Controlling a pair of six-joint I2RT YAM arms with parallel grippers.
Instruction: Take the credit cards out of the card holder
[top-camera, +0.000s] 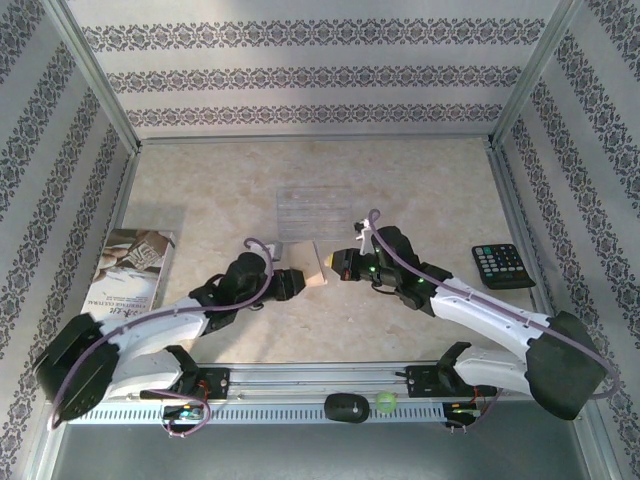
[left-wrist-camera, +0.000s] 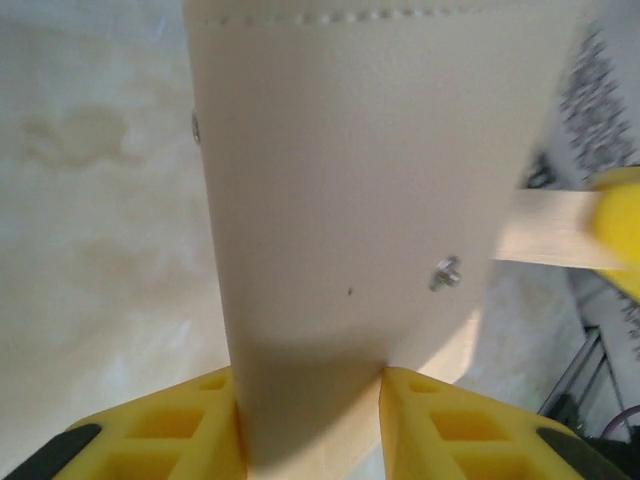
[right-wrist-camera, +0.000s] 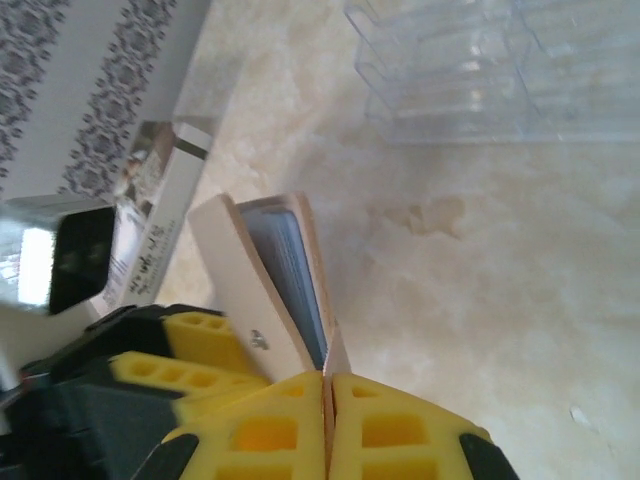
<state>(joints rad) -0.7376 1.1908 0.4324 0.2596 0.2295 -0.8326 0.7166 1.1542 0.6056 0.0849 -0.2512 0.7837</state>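
Note:
My right gripper will release the thin tan flap on the bare table (top-camera: 357, 288) under its fingers, next to the card holder.
The tan card holder (top-camera: 316, 268) stands on edge at mid-table between my two grippers. Its broad outer face (left-wrist-camera: 340, 180) with a small metal stud rises between the left gripper's yellow fingers. In the right wrist view the card holder (right-wrist-camera: 250, 280) gapes in a narrow V, pale blue-grey inside. The right gripper (right-wrist-camera: 328, 380) is shut on the thin tan flap at its near edge. The credit cards are hidden inside. From above, the left gripper (top-camera: 298, 283) and right gripper (top-camera: 338, 266) meet at the holder.
A clear plastic tray (top-camera: 320, 210) lies just beyond the holder. A printed booklet (top-camera: 130, 265) rests at the left wall and a black keypad device (top-camera: 503, 265) at the right. Patterned walls close three sides. A black object (top-camera: 345, 407) and a green ball (top-camera: 385, 402) sit on the front rail.

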